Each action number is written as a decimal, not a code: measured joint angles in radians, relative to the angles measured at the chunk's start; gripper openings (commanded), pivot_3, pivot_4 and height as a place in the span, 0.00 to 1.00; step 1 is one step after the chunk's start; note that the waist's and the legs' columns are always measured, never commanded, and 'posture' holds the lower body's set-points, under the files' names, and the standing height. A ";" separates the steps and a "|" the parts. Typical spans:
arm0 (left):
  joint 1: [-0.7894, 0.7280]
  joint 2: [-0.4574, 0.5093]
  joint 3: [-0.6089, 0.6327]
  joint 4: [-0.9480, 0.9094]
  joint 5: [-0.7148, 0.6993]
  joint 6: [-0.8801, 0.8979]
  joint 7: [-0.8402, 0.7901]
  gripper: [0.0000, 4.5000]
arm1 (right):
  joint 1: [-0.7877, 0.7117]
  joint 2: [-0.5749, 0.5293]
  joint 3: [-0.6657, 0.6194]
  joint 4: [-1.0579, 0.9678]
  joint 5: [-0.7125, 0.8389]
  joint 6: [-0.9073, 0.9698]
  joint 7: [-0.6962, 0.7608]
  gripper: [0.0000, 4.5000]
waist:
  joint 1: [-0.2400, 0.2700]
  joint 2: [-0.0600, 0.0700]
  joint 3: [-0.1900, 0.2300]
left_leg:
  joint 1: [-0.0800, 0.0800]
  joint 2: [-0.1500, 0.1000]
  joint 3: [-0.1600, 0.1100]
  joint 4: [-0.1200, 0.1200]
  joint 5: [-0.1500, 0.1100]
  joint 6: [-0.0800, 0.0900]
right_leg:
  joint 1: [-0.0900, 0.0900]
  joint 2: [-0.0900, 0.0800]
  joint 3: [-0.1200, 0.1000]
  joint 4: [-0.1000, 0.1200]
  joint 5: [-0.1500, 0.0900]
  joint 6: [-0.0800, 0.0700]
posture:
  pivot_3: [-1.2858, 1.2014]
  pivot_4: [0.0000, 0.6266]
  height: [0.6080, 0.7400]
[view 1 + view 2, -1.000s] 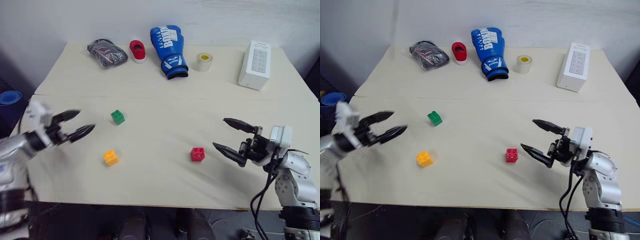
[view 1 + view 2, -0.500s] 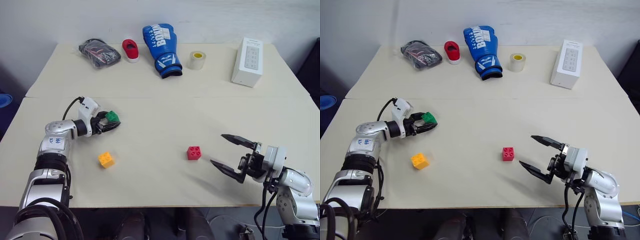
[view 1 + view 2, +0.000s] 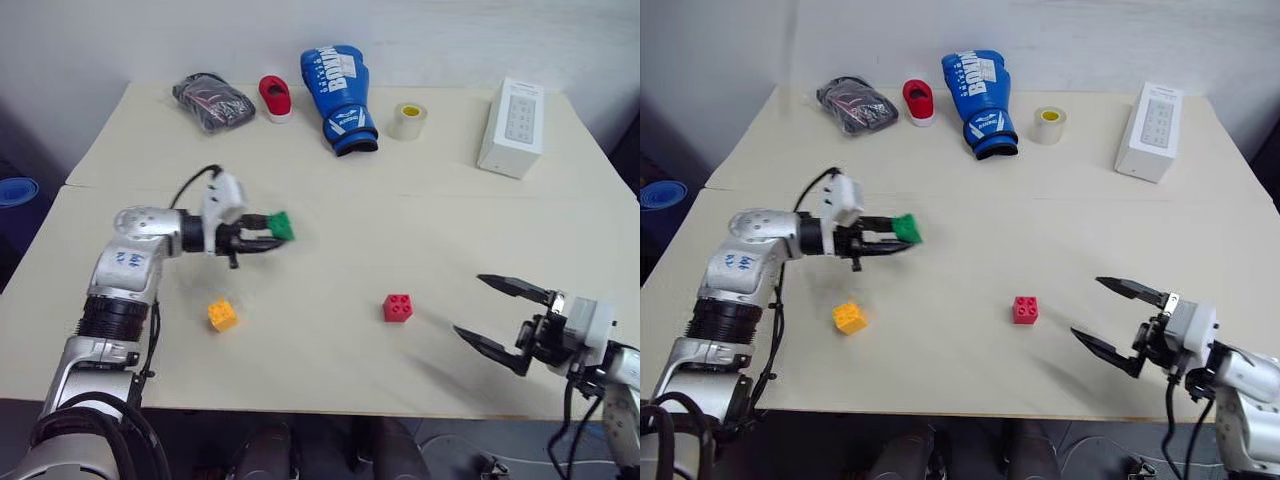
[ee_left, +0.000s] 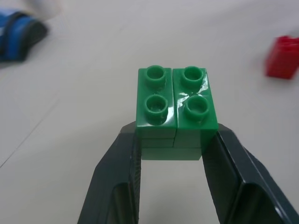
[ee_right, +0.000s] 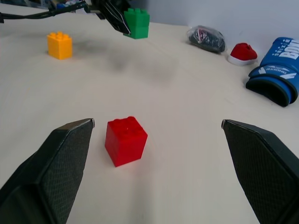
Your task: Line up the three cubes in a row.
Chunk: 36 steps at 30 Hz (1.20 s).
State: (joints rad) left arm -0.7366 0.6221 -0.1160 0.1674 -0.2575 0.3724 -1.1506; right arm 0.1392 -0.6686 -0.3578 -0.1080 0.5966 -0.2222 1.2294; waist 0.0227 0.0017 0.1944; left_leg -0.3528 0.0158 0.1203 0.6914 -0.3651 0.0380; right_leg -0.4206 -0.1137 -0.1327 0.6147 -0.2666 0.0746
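Observation:
The green cube, now held up off the table, will be set free by my left gripper on the table (image 3: 340, 307), next to the red cube, on the side facing the yellow-orange cube.
My left gripper (image 3: 272, 233) is shut on the green cube (image 3: 281, 225) and holds it up off the table, left of centre; the left wrist view shows the green cube (image 4: 177, 111) clamped between both fingers, studs up. The yellow-orange cube (image 3: 222, 315) rests on the table below it, nearer the front edge. The red cube (image 3: 397, 308) sits near the table's middle front. My right gripper (image 3: 497, 316) hovers open to the right of the red cube (image 5: 125, 140), apart from it, with nothing between its fingers.
Along the table's (image 3: 420, 210) far side lie a black bundle (image 3: 212, 101), a red-and-white oval object (image 3: 274, 98), a blue boxing glove (image 3: 337, 86), a tape roll (image 3: 407, 121) and a tall white box (image 3: 512, 127). A seam crosses the table.
My left gripper closed on the green cube, lifted it and carried it right. My right gripper drew back to the right, away from the red cube, staying open.

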 measured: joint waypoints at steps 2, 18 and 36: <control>0.004 -0.019 -0.087 -0.130 -0.006 0.083 -0.025 0.33 | 0.026 -0.011 -0.006 -0.005 0.006 0.011 0.004 1.00 | 0.001 0.000 0.000 | 0.000 0.000 0.000 0.002 0.000 0.000 | 0.000 0.000 0.001 0.003 0.000 0.000 | 0.52 0.24 1.00; 0.059 -0.146 -0.323 -0.054 0.209 -0.075 0.080 0.33 | 0.084 -0.042 -0.020 -0.230 0.041 0.179 -0.042 1.00 | 0.004 0.000 0.000 | -0.001 0.001 -0.002 0.006 0.000 0.001 | 0.000 -0.003 0.002 0.000 0.000 -0.001 | 0.52 0.24 1.00; 0.122 -0.130 -0.308 -0.120 0.209 -0.049 0.060 0.33 | 0.042 -0.072 -0.014 -0.258 0.041 0.246 -0.030 1.00 | 0.005 0.000 0.000 | 0.000 0.001 -0.002 0.006 -0.001 0.001 | 0.001 -0.003 0.001 0.000 0.000 -0.001 | 0.52 0.24 1.00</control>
State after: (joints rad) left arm -0.6150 0.4922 -0.4237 0.0474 -0.0480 0.3233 -1.0904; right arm 0.1813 -0.7408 -0.3717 -0.3664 0.6374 0.0234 1.1996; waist 0.0277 0.0017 0.1945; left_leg -0.3528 0.0172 0.1180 0.6978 -0.3657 0.0390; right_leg -0.4197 -0.1164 -0.1313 0.6150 -0.2669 0.0739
